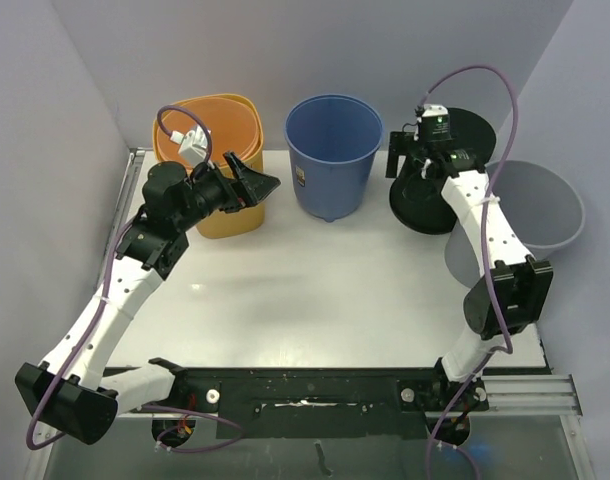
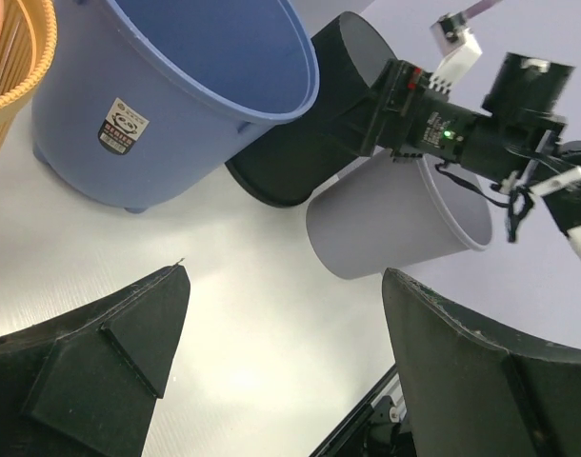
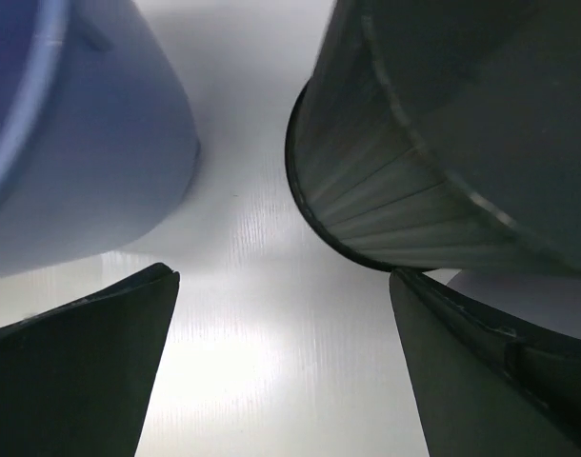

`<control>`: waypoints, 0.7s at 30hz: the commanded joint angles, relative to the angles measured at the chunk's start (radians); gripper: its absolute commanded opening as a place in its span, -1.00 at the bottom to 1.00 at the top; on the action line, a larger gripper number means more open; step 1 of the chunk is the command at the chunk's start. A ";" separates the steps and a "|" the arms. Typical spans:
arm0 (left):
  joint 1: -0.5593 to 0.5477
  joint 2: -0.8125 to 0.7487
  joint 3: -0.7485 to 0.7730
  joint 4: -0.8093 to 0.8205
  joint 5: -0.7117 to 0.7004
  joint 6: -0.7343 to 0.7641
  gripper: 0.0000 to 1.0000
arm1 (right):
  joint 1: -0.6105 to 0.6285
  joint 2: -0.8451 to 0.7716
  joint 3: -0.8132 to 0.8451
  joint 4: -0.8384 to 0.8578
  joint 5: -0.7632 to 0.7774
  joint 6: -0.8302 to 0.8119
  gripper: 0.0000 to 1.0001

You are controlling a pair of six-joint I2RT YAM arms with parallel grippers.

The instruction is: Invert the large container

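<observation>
The grey container is large and needs turning over, so my right gripper goes to it next and closes on its rim (image 1: 499,205) beside the black container.
Four containers stand along the back of the table: orange (image 1: 220,135), blue (image 1: 333,150), black (image 1: 440,190) and grey (image 1: 540,210), the black one upside down and the others open-topped. The grey one looks widest in the top view. My left gripper (image 1: 253,178) hovers open in front of the orange container, pointing right toward the blue one (image 2: 167,95), and its jaws (image 2: 286,271) hold nothing. My right gripper (image 1: 400,170) hangs open low over the table, in the gap between the blue container (image 3: 81,143) and the black one (image 3: 443,133). Its right finger is close to the black wall, and its jaws (image 3: 281,274) are empty.
Grey walls close in the left side and the back. The grey container (image 2: 395,219) sits at the table's right edge, behind my right arm's forearm (image 1: 485,230). A black rail (image 1: 315,385) with the arm bases runs along the near edge.
</observation>
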 commanded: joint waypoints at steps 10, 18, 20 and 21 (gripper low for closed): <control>-0.047 0.040 0.013 0.099 0.027 0.011 0.65 | 0.195 -0.421 -0.083 -0.139 0.334 -0.112 0.95; -0.061 0.048 -0.004 0.119 0.028 -0.006 0.65 | -0.064 -0.481 -0.145 -0.158 0.293 -0.216 0.95; -0.062 0.045 -0.011 0.120 0.025 -0.007 0.65 | -0.107 -0.465 -0.149 -0.187 0.270 -0.204 0.95; -0.062 0.045 -0.014 0.122 0.025 -0.009 0.65 | -0.128 -0.462 -0.158 -0.195 0.249 -0.191 0.95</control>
